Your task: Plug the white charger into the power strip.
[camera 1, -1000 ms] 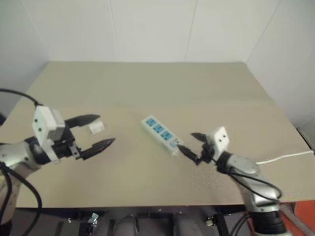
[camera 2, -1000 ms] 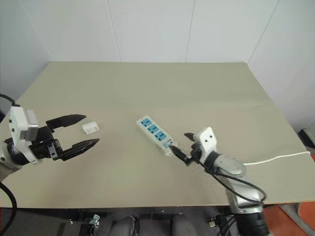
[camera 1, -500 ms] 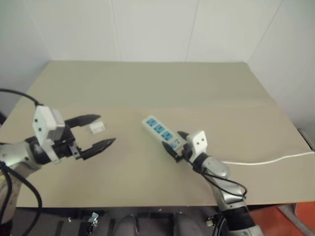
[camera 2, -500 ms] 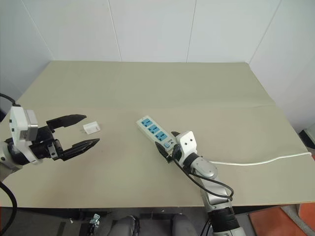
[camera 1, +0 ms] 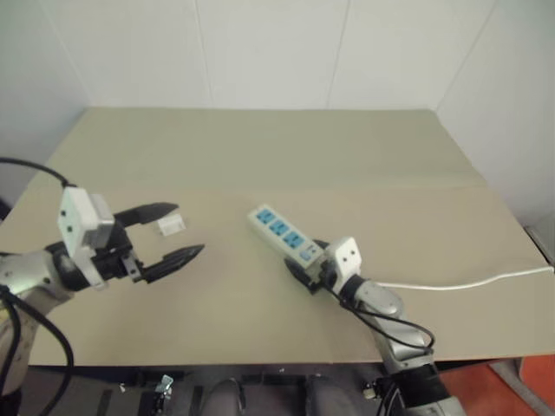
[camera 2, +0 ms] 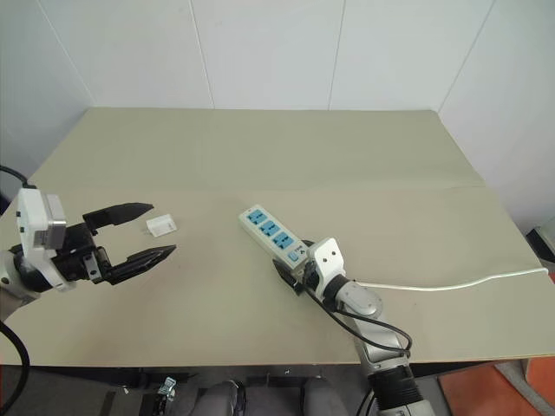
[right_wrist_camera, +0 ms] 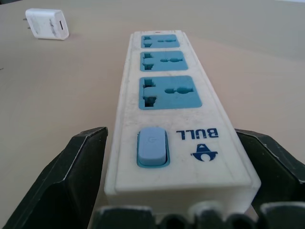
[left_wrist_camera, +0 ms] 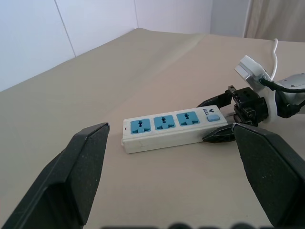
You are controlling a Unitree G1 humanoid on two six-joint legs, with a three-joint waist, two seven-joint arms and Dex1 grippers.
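My left gripper should close on the sides of the white charger's body (camera 1: 172,225), because I have to keep the charger's pins free for the power strip.
The power strip (camera 1: 284,234) lies slantwise mid-table, a white bar with three blue sockets and a switch at its near end (right_wrist_camera: 152,147). My right gripper (camera 1: 305,258) is open and low over the table. Its black fingers (right_wrist_camera: 81,176) stand on either side of the strip's switch end, with a narrow gap showing beside one of them. The white charger (camera 1: 171,224) lies on the table to the left, apart from the strip, prongs sideways (right_wrist_camera: 46,25). My left gripper (camera 1: 188,229) hovers open near the charger, holding nothing, and faces the strip (left_wrist_camera: 169,128).
The strip's thin white cord (camera 1: 468,282) runs from under my right arm to the table's right edge. The beige table (camera 1: 260,147) meets white walls at the back and on both sides. Its front edge is just below my arms.
My right gripper has moved left and down to the strip's switch end and now straddles it. The left gripper, charger and strip have stayed put.
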